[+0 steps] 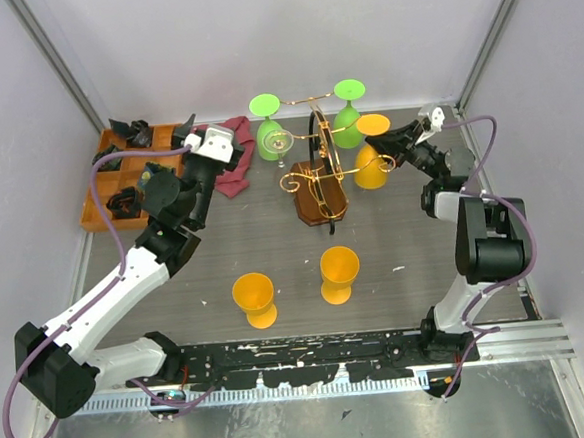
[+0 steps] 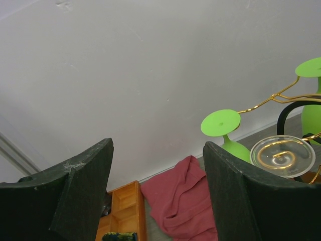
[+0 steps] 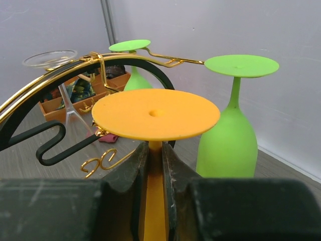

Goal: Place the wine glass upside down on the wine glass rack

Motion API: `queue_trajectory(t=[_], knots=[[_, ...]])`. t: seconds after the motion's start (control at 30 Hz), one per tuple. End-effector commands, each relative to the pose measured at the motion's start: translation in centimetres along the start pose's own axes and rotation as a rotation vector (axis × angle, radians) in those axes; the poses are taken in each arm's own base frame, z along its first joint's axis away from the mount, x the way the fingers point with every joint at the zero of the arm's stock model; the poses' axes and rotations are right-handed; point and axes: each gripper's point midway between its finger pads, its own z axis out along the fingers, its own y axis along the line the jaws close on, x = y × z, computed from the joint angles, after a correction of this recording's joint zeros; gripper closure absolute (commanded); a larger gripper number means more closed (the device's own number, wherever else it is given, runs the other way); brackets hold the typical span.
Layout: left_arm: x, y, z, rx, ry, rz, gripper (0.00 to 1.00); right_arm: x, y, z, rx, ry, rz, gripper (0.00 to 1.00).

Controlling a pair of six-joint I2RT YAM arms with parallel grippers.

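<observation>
My right gripper is to hang the orange wine glass on the rack's curled gold arm (image 1: 367, 142), in front of the nearest green glass. The orange glass now hangs upside down beside the rack.
My right gripper (image 3: 156, 150) is shut on the stem of an orange wine glass (image 3: 155, 114), held upside down with its foot on top. In the top view this glass (image 1: 371, 165) hangs just right of the wine glass rack (image 1: 319, 182), a gold wire stand with a dark arched post on a brown base. The foot's left edge is close to a gold arm (image 3: 102, 131); I cannot tell if they touch. Two green glasses (image 1: 267, 131) (image 1: 349, 115) and a clear one (image 1: 278, 140) hang inverted on the rack. My left gripper (image 1: 203, 150) is open and empty near the red cloth.
Two more orange glasses (image 1: 254, 298) (image 1: 339, 273) stand upright on the table in front of the rack. A red cloth (image 1: 236, 165) lies left of the rack, beside an orange-brown compartmented tray (image 1: 99, 204) at the back left. White walls enclose the table.
</observation>
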Motion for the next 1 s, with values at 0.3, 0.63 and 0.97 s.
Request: queue_trajectory(t=[0.3, 0.63, 0.97], knots=[[-0.7, 1.7, -0.1, -0.064, -0.01, 0.007, 0.22, -2.9, -0.2, 2.0, -0.101, -0.142, -0.068, 0.99], [-0.4, 1.8, -0.2, -0.077, -0.002, 0.011, 0.22, -2.6, 1.3, 3.0, -0.176, -0.12, -0.072, 0.99], [0.2, 1.3, 0.1, -0.066, 0.008, 0.026, 0.22, -1.5, 0.5, 3.8, -0.149, -0.082, -0.064, 0.99]])
